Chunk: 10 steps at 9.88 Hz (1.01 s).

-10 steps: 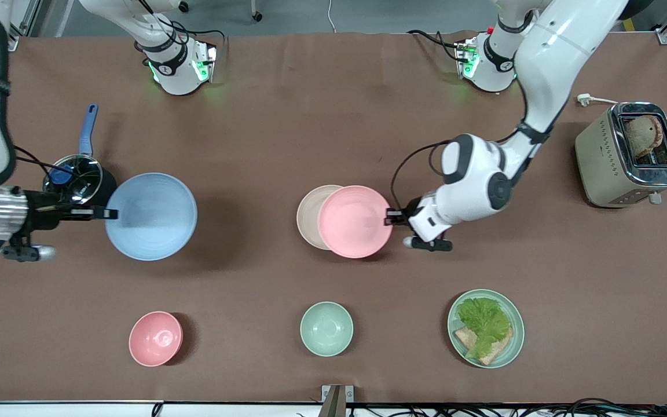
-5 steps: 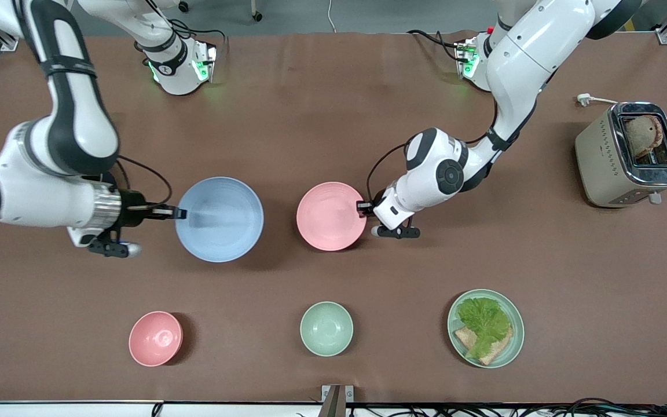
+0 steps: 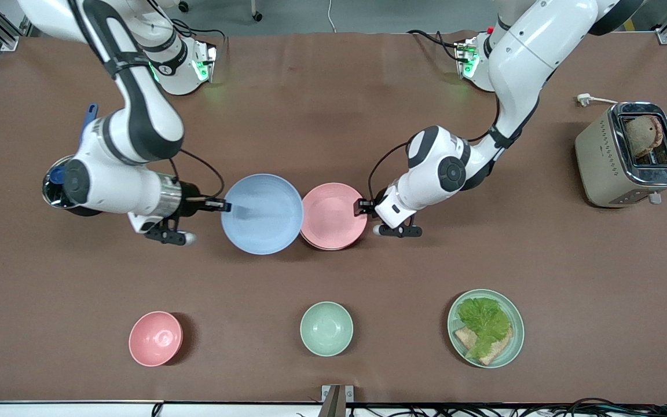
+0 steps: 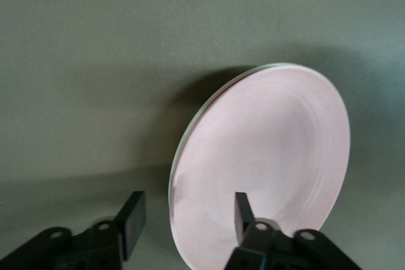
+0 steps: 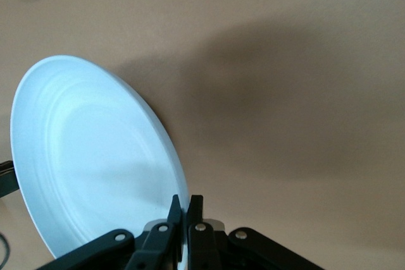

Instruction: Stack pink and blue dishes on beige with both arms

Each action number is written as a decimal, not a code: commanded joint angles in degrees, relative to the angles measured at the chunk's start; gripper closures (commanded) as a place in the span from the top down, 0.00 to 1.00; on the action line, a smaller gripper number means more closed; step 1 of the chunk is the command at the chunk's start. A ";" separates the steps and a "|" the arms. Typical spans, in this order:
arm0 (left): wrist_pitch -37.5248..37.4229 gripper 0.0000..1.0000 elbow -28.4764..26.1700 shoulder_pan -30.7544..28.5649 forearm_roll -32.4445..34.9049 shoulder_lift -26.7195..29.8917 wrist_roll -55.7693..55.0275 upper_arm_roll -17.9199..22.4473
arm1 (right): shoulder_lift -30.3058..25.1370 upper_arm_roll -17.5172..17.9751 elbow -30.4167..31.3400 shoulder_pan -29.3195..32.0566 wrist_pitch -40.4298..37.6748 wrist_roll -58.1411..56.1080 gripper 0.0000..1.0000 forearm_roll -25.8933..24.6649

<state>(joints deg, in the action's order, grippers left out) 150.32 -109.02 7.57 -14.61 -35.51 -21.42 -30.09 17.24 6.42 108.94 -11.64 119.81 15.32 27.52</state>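
My right gripper is holding the light blue plate, which hangs above the table now. It will let go of it on top of the pale pink plate (image 3: pixel 332 215).
The pale pink plate (image 3: pixel 333 216) lies flat at the table's middle on the beige plate, which shows only as a pale rim (image 4: pixel 273 66) under it. My left gripper (image 3: pixel 362 207) is at the pink plate's edge toward the left arm's end. It is open (image 4: pixel 188 200), its fingers standing apart on either side of the rim. My right gripper (image 3: pixel 223 204) is shut (image 5: pixel 188 199) on the rim of the light blue plate (image 3: pixel 261 214) (image 5: pixel 88 156). The blue plate hangs above the table, and its edge overlaps the pink plate's edge.
A black pot (image 3: pixel 55 186) with a blue handle sits partly hidden under the right arm. Nearer the front camera are a pink bowl (image 3: pixel 156 338), a mint bowl (image 3: pixel 326 328) and a mint plate with lettuce and bread (image 3: pixel 486 328). A toaster (image 3: pixel 629 153) stands at the left arm's end.
The right arm carried the blue plate toward the middle until it overlaps the pink plate. The pink plate moved over the beige plate, covered it and sank lower.
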 commanded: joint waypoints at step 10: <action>-32.46 1.00 -1.28 -2.55 18.48 35.32 19.37 27.88 | 9.21 7.99 4.88 -10.42 26.96 12.36 0.07 -0.37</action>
<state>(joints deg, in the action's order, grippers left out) 117.84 -107.98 5.14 2.74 -1.90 -4.97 -3.45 26.22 13.99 113.91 -22.22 146.20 26.52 27.59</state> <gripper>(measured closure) 0.000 0.943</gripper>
